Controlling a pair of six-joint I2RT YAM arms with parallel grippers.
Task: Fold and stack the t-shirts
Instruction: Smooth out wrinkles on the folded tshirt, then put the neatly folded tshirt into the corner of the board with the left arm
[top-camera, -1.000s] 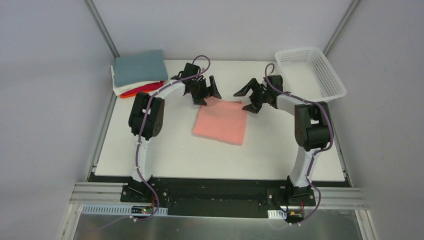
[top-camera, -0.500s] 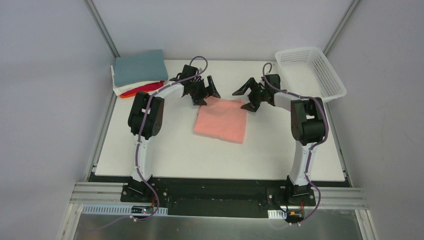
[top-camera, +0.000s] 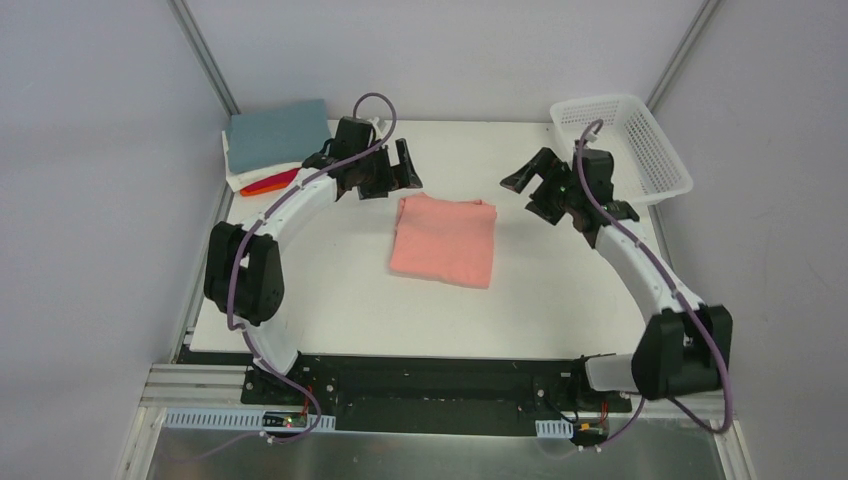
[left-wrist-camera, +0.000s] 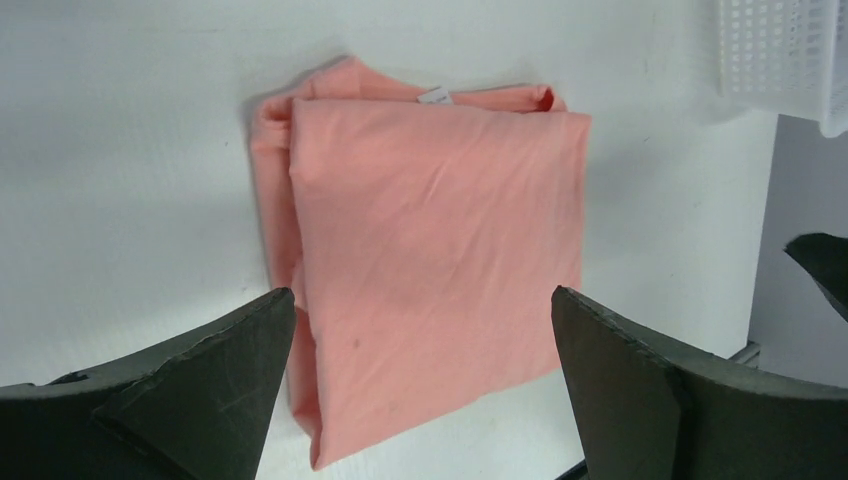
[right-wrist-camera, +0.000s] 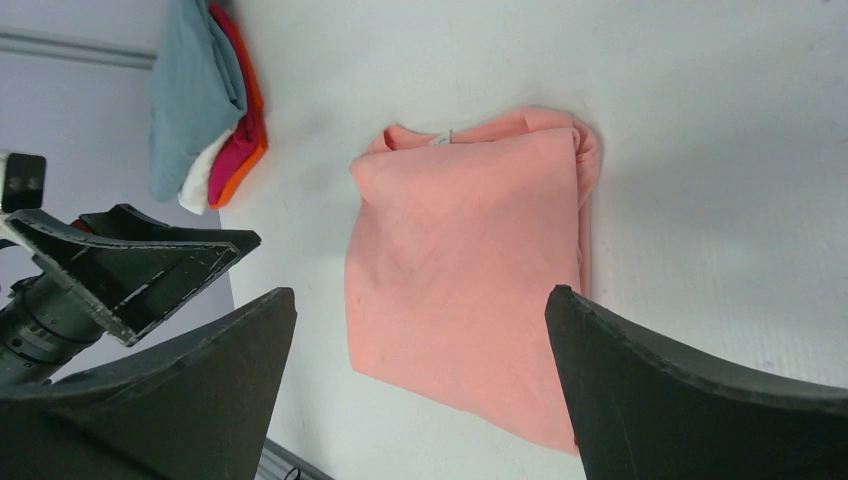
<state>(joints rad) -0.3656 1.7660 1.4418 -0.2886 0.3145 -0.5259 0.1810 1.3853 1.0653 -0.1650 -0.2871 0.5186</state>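
Next, the robot's left gripper should move to the salmon-pink t-shirt and close on the middle of its side edge (top-camera: 396, 238) (left-wrist-camera: 306, 312) nearest the folded stack.
The salmon-pink t-shirt (top-camera: 442, 240) lies folded into a rectangle in the middle of the white table, free of both grippers. It also shows in the left wrist view (left-wrist-camera: 430, 250) and the right wrist view (right-wrist-camera: 470, 270). The other t-shirts (top-camera: 278, 140) lie in a folded stack at the back left, grey-blue on top, then white, red and orange; the stack also shows in the right wrist view (right-wrist-camera: 210, 100). My left gripper (top-camera: 392, 178) is open and empty above the shirt's far left corner. My right gripper (top-camera: 530, 195) is open and empty to the right of the shirt's far edge.
A white lattice basket (top-camera: 620, 145) stands at the back right corner; its corner shows in the left wrist view (left-wrist-camera: 780, 50). Grey walls close in the table on the left, back and right. Both arms bow outward along the table's sides.
Both open grippers have drawn away from the salmon shirt's far edge, the left one back and left, the right one to the right. Both elbows have swung outward. The shirt lies still.
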